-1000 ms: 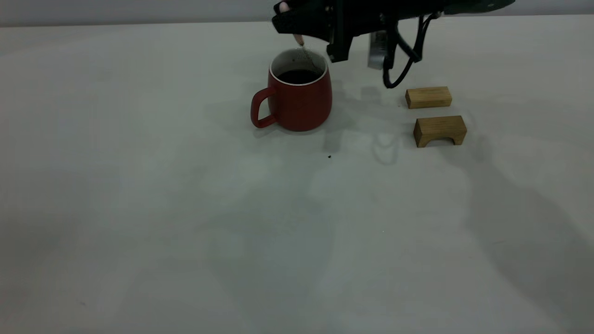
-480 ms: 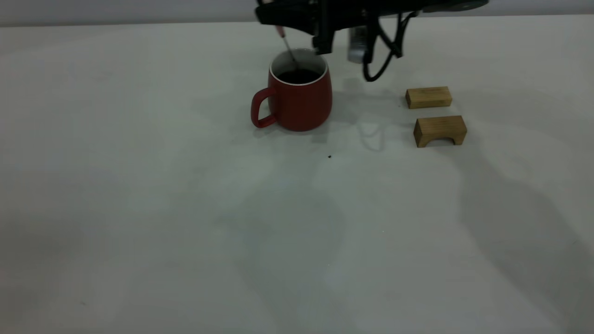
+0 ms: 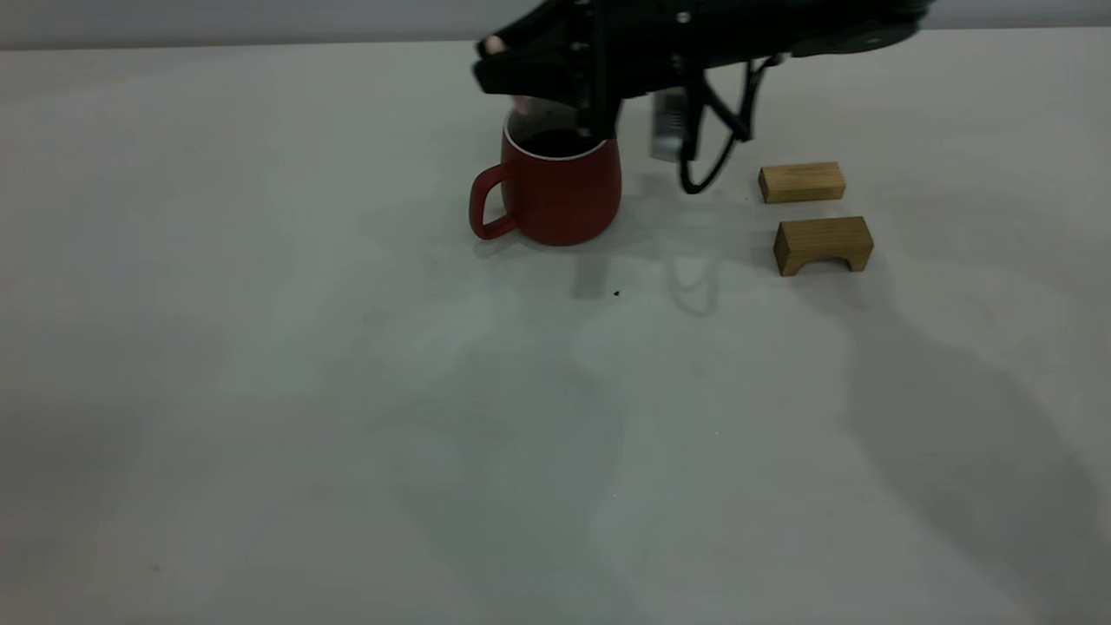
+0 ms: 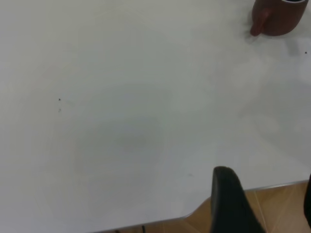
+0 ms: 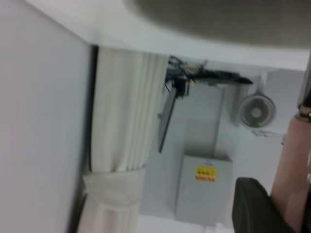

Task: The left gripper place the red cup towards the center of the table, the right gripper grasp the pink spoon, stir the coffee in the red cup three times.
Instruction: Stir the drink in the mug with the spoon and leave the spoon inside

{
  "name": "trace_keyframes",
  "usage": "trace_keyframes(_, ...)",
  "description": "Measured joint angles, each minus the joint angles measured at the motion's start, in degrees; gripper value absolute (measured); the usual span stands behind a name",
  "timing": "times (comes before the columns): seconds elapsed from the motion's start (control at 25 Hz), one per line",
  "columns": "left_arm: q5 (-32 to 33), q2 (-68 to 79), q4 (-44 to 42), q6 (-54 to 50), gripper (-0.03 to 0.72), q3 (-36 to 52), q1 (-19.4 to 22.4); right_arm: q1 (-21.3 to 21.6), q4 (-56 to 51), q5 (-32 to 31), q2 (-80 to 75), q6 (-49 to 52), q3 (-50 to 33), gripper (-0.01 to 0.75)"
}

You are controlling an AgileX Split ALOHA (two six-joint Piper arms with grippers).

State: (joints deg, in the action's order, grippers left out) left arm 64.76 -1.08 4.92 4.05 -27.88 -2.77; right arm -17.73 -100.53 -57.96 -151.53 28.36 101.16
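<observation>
My right gripper is going to release the pink spoon in the coffee, so that it leans on the red cup's rim [image 3: 522,131] above the cup's handle.
The red cup [image 3: 560,191] stands on the table [image 3: 347,391] at the back centre, handle to the left, with dark coffee [image 3: 555,141] inside. My right gripper [image 3: 521,74] hangs low over its rim, shut on the pink spoon [image 3: 496,43], whose handle end sticks out above the fingers. The spoon's lower part dips into the cup, mostly hidden by the gripper. In the right wrist view the pink spoon [image 5: 291,165] runs beside a black finger [image 5: 252,208]. My left gripper [image 4: 267,208] is parked off the table's edge, open, with the red cup [image 4: 277,19] far away.
Two wooden blocks lie right of the cup: a plain bar [image 3: 801,182] and an arch-shaped one [image 3: 823,245]. A small dark speck [image 3: 616,293] sits in front of the cup. Black cables [image 3: 703,165] loop down from the right arm.
The right gripper shifted left, then came forward over the cup, stirring the spoon around in it. The cup and the blocks stayed put.
</observation>
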Motion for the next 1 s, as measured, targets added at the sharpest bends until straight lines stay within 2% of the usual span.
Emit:
trace_keyframes(0.12, 0.0, 0.0, 0.0, 0.0, 0.443, 0.0, 0.0, 0.1, -0.1, -0.9, -1.4, -0.7, 2.7, 0.138)
trace_keyframes(0.32, 0.0, 0.0, 0.0, 0.0, 0.443, 0.0, 0.0, 3.8, 0.3, -2.1, -1.4, -2.9, 2.9, 0.138)
trace_keyframes(0.48, 0.0, 0.0, 0.0, 0.0, 0.443, 0.0, 0.0, 4.6, 0.3, -1.6, 1.0, -2.4, -2.1, 0.138)
trace_keyframes(0.6, 0.0, 0.0, 0.0, 0.0, 0.443, 0.0, 0.0, 4.2, 0.1, -1.6, 2.6, -2.1, -7.1, 0.138)
trace_keyframes(0.76, 0.0, 0.0, 0.0, 0.0, 0.443, 0.0, 0.0, 2.6, -0.1, -1.5, 2.7, -2.1, -7.8, 0.138)
trace_keyframes(1.0, 0.0, 0.0, 0.0, 0.0, 0.443, 0.0, 0.0, -0.1, -0.1, -1.6, -0.2, -2.1, -0.3, 0.138)
